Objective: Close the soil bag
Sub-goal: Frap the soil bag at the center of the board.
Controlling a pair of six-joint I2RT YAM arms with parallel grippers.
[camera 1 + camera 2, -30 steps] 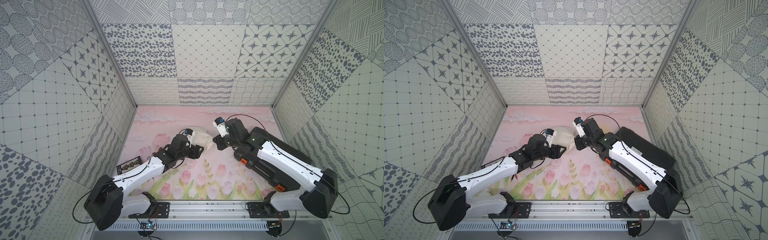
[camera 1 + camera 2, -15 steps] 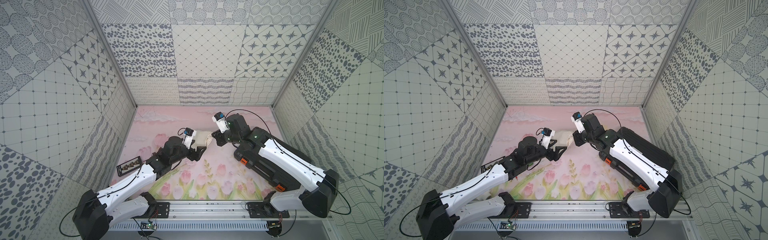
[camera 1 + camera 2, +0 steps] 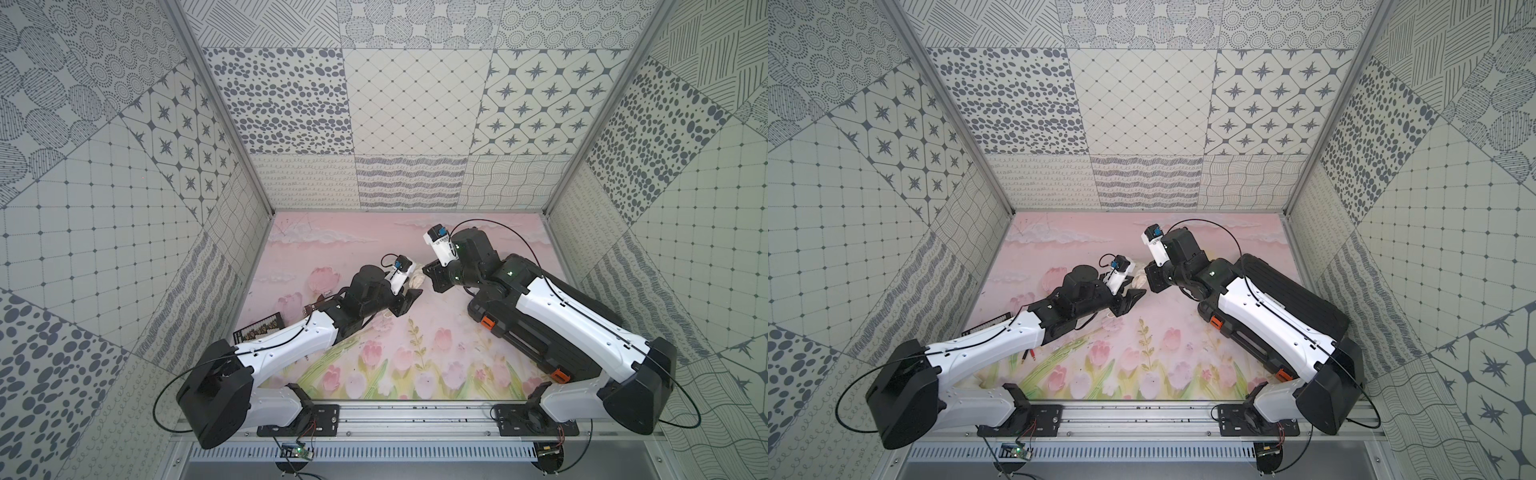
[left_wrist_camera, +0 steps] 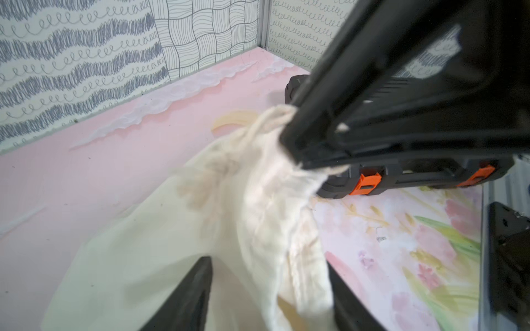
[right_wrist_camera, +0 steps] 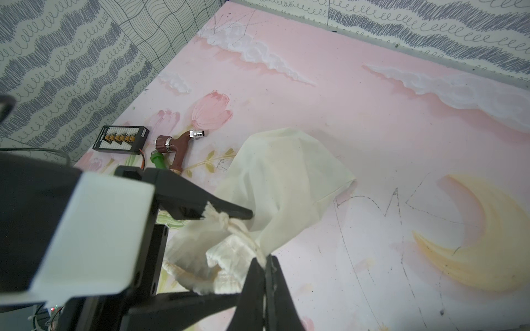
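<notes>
My left gripper should pinch the soil bag's hem (image 5: 226, 281) while the soil bag's opening hangs from the cord, before my right gripper opens and takes the cord again.
The soil bag (image 5: 286, 172) is a cream cloth sack lying on the pink mat, its gathered mouth lifted between my two grippers. In both top views only a small part of the soil bag (image 3: 415, 281) (image 3: 1138, 281) shows between the arms. My right gripper (image 5: 265, 259) (image 3: 427, 275) is shut on the thin cord at the hem and holds it up. My left gripper (image 4: 268, 262) (image 3: 409, 301) stands open, its fingers on either side of the bag's neck (image 4: 286, 258). Cloth lies against one finger.
A black ribbed hard case (image 3: 540, 353) (image 4: 401, 177) with orange latches lies under my right arm. A black board with gold connectors (image 5: 122, 139) (image 3: 259, 332) and a brown pipe fitting (image 5: 177, 146) lie by the left wall, beside my left arm.
My left gripper opened wide, pushed forward over the bag and has narrowed around its neck. My right gripper stayed shut on the cord and rose slightly, gathering the mouth.
</notes>
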